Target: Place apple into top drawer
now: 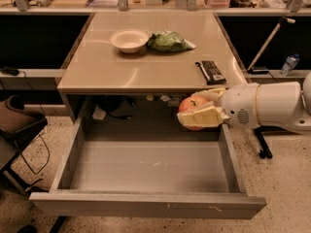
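Note:
Next, my gripper releases the apple near the middle of the open top drawer's grey bottom [176, 155], a little toward my arm.
The red-orange apple [191, 105] is held between the cream fingers of my gripper [201, 108], which comes in from the right on a white arm. It hangs just below the tan table's front edge, above the back right part of the open top drawer [146, 205]. The drawer is pulled far out, grey and shallow, with a few small white and black things at the back and a scuffed front panel.
On the tan table [121, 72] stand a white bowl [129, 40], a green leafy bag [169, 41] and a dark flat bar [210, 72]. A dark chair [14, 125] is at left. A water bottle [289, 64] and a stand leg [262, 144] are at right.

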Robot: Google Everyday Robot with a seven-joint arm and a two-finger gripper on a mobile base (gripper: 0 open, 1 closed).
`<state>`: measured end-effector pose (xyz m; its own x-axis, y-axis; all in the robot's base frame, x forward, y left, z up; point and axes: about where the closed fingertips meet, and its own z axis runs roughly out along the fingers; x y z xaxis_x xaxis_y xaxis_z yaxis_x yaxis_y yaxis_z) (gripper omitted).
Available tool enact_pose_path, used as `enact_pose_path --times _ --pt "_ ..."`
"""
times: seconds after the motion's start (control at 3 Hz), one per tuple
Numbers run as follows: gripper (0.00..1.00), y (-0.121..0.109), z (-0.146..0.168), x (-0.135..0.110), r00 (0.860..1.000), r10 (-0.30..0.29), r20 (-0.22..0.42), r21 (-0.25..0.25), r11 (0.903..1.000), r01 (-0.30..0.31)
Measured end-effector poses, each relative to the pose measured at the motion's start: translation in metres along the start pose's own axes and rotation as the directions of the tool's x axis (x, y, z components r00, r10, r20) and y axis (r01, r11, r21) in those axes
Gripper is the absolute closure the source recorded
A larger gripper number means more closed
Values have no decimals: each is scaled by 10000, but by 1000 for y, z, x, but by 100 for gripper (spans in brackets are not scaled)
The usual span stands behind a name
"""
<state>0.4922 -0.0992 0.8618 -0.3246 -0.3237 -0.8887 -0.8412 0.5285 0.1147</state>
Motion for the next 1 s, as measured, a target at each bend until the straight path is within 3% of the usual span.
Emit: enact_pose_path --times 0.33,1.0 --pt "100 -5 19 15 9996 -243 -154 474 9986 250" --pt "100 -5 115 156 9837 -786 -1616 911 9914 942"
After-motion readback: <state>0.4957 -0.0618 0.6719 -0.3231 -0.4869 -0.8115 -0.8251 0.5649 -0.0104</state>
